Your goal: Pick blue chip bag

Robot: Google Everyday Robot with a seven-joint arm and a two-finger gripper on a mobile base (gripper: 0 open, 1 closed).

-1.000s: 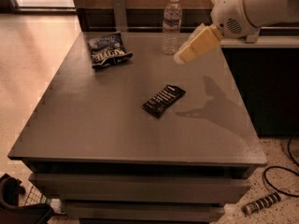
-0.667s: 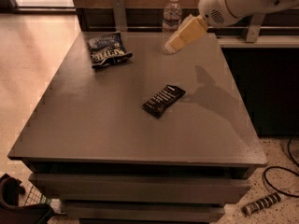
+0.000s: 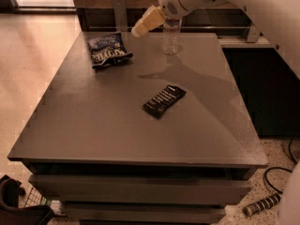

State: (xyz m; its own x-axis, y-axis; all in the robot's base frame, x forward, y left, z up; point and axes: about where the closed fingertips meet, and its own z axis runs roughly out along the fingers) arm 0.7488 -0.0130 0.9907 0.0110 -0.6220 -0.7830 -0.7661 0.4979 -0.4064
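Next, I move my gripper down to the puffy middle (image 3: 108,52) of the blue chip bag and close it there, so the bag gets pinched between its fingers.
The blue chip bag (image 3: 108,50) lies on the grey table (image 3: 93,125) at the far left, puffy, dark with a pale blue top and white lettering. My gripper (image 3: 140,26) hangs in the air above the table's far middle, to the right of the bag and higher than it, pointing down-left toward it. It touches nothing.
A flat black wrapped bar (image 3: 163,101) lies near the table's middle. A clear water bottle (image 3: 171,35) stands at the far edge, just right of the gripper. My white arm (image 3: 253,8) crosses the upper right. A cable and a striped object lie on the floor at lower right.
The gripper has moved left across the far side of the table, from right of the bottle to left of it, closer to the chip bag. The objects have not moved.
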